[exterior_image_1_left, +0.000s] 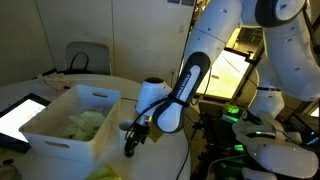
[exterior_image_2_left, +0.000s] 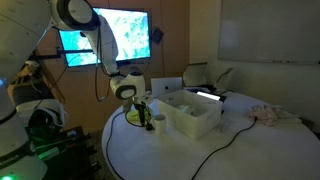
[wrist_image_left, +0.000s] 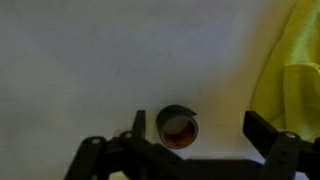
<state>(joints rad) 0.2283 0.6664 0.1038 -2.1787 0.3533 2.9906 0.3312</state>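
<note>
The small dark roll of tape will be gripped next, as my gripper needs to close on the rim (exterior_image_1_left: 129, 147) (wrist_image_left: 161, 124) of it, with one finger inside the roll's opening.
In the wrist view a small dark roll of tape with a reddish inside stands on the white table (wrist_image_left: 90, 60). It sits between my fingers, close to the left finger (wrist_image_left: 138, 123) and apart from the right one (wrist_image_left: 262, 130). My gripper (wrist_image_left: 200, 128) is open around it without touching it. A yellow cloth (wrist_image_left: 292, 70) lies just to its right. In both exterior views the gripper (exterior_image_1_left: 133, 138) (exterior_image_2_left: 143, 112) hangs low over the table edge beside a white bin (exterior_image_1_left: 70, 128) (exterior_image_2_left: 190, 118).
The bin holds pale yellow-green cloth (exterior_image_1_left: 85, 124). A lit tablet (exterior_image_1_left: 20, 115) lies beyond it. A pink cloth (exterior_image_2_left: 266, 113) and a dark cable (exterior_image_2_left: 222, 148) lie on the round table. A chair (exterior_image_1_left: 88, 57) and a monitor (exterior_image_2_left: 112, 35) stand behind.
</note>
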